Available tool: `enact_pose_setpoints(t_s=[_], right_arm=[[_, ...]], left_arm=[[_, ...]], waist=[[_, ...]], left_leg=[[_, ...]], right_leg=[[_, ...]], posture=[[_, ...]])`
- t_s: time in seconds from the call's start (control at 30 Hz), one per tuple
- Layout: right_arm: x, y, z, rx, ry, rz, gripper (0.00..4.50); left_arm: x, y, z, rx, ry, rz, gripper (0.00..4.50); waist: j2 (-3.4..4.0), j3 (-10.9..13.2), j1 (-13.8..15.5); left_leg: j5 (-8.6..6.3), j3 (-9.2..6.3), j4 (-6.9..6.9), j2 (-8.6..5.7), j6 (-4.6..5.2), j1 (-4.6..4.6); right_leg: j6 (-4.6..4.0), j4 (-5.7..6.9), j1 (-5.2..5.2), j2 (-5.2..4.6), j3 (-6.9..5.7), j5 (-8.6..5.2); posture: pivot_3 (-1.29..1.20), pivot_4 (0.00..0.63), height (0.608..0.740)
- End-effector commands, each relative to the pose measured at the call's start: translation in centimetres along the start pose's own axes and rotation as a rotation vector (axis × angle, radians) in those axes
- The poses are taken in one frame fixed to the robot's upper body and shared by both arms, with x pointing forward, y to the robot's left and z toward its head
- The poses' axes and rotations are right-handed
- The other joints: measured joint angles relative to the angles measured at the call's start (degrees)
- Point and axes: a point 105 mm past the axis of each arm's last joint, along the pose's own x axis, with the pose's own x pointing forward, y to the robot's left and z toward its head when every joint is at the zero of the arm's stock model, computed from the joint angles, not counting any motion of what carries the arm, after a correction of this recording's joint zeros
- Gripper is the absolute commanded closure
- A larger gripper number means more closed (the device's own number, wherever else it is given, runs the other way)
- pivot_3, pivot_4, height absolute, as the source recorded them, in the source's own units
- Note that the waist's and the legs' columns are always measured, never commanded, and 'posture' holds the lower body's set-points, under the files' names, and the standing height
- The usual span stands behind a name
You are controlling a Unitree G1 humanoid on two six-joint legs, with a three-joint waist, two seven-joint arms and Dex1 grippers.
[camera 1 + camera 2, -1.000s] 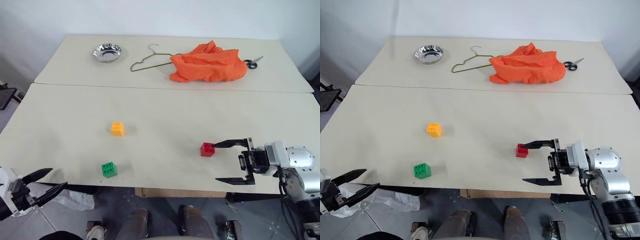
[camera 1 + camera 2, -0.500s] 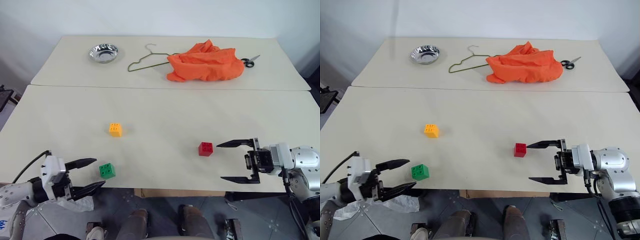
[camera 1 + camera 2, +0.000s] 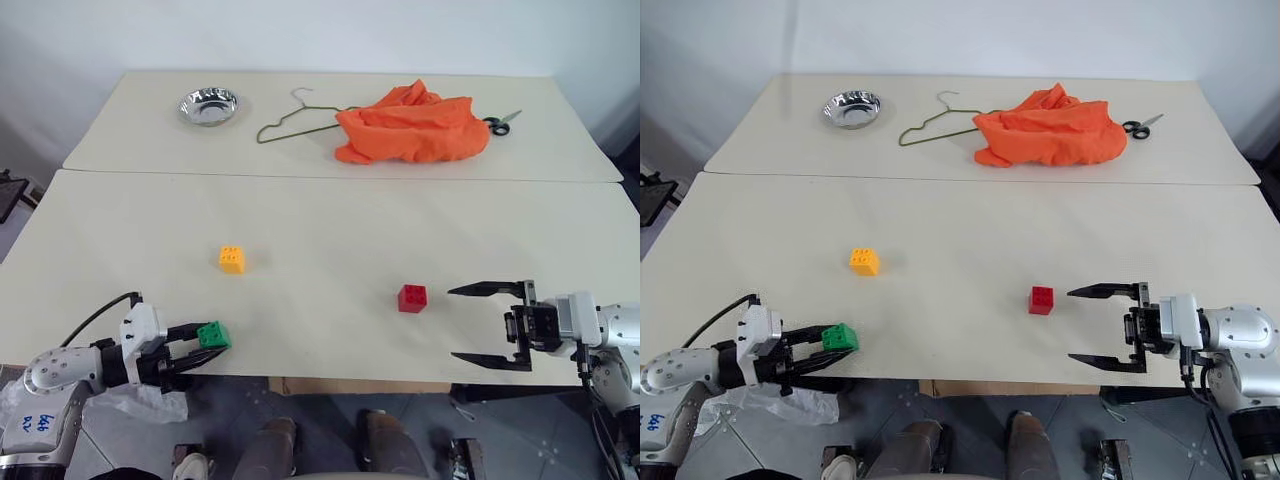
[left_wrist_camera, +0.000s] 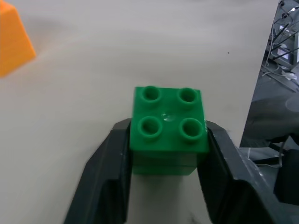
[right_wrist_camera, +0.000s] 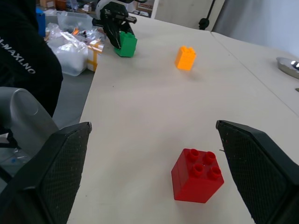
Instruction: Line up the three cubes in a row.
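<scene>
My left gripper is going to release the green cube beside the red cube (image 3: 352,297), on the side that faces the yellow-orange cube.
The green cube (image 3: 212,334) sits near the front edge of the near table at the left, and my left gripper (image 3: 200,343) is shut on it; the left wrist view shows both fingers pressed to the sides of the green cube (image 4: 168,128). The yellow-orange cube (image 3: 232,259) rests further back on the table. The red cube (image 3: 412,298) stands right of centre. My right gripper (image 3: 478,324) is open, a short way to the right of the red cube (image 5: 197,175), with nothing between its fingers.
On the far table lie a metal bowl (image 3: 208,105), a wire hanger (image 3: 296,119), an orange cloth (image 3: 412,124) and scissors (image 3: 502,121). A seam (image 3: 330,176) divides the two tables. The near table's front edge (image 3: 330,377) runs just below the green cube.
My left gripper moved in from the left to the green cube and shut on it. My right gripper drew back to the right, away from the red cube, staying open.
</scene>
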Motion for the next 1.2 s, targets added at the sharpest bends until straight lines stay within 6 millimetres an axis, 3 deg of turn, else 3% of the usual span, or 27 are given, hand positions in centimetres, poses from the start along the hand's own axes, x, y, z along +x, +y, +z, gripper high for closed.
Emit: enact_pose_setpoints(t_s=[0.03,0.13,0.3,0.4,0.6,0.8,0.97,1.2], right_arm=[[-0.8,0.2,0.4,-0.046,0.013,-0.008,0.00],[-1.9,0.8,0.1,-0.033,0.034,-0.056,0.00],[-2.2,1.6,-0.3,-0.017,0.044,-0.080,0.00],[-2.1,1.7,-0.4,-0.024,0.046,-0.098,0.00],[-2.5,2.1,-0.2,-0.031,0.054,-0.145,0.00],[-2.8,2.8,-0.4,0.004,0.076,-0.189,0.00],[-2.4,3.0,-0.4,-0.003,0.071,-0.206,0.00],[-2.1,2.9,-0.5,-0.008,0.068,-0.220,0.00]], left_arm=[[1.0,-0.2,3.4,0.079,-0.047,-0.171,2.99],[4.5,0.7,7.1,0.170,-0.055,-0.321,2.99],[10.6,2.0,10.1,0.189,-0.077,-0.441,2.99],[14.8,1.9,11.0,0.231,-0.025,-0.488,2.99],[20.2,0.9,11.3,0.257,0.058,-0.500,2.99],[22.1,-1.2,10.1,0.249,0.165,-0.526,2.99],[22.1,-1.4,8.9,0.269,0.212,-0.519,2.99],[21.3,-1.6,9.0,0.286,0.218,-0.514,2.99]], waist=[[0.00,0.00,0.39],[0.00,0.00,1.58],[0.06,-0.04,1.19],[-0.02,0.00,0.46],[-0.09,0.05,0.47],[-0.12,0.06,0.65],[-0.12,0.06,0.64],[-0.11,0.06,0.57]], left_leg=[[0.00,0.00,0.01,0.00,0.00,0.00],[0.01,-0.17,0.14,-0.08,0.01,-0.07],[0.02,0.02,0.17,-0.22,0.12,-0.04],[0.02,0.10,0.17,-0.19,0.13,-0.10],[0.03,0.16,0.20,-0.06,0.11,-0.10],[0.03,0.15,0.21,-0.08,0.12,-0.12],[0.03,0.15,0.28,-0.06,0.10,-0.10],[0.03,0.15,0.39,-0.06,0.09,-0.09]], right_leg=[[0.00,0.01,0.01,0.00,-0.02,0.00],[0.00,0.05,0.07,-0.05,-0.05,0.00],[0.13,0.25,0.06,0.17,-0.21,0.07],[0.14,0.26,-0.01,0.29,-0.18,0.08],[0.17,0.24,-0.01,0.45,-0.09,0.09],[0.19,0.25,-0.03,0.44,-0.03,0.09],[0.19,0.22,-0.03,0.43,-0.02,0.10],[0.19,0.20,-0.02,0.43,0.02,0.10]], posture=[[0.00,0.150,0.740],[0.00,0.150,0.740],[0.00,0.150,0.740],[0.00,0.150,0.740],[0.00,0.150,0.740],[0.00,0.150,0.740],[0.00,0.150,0.740],[0.00,0.150,0.740]])
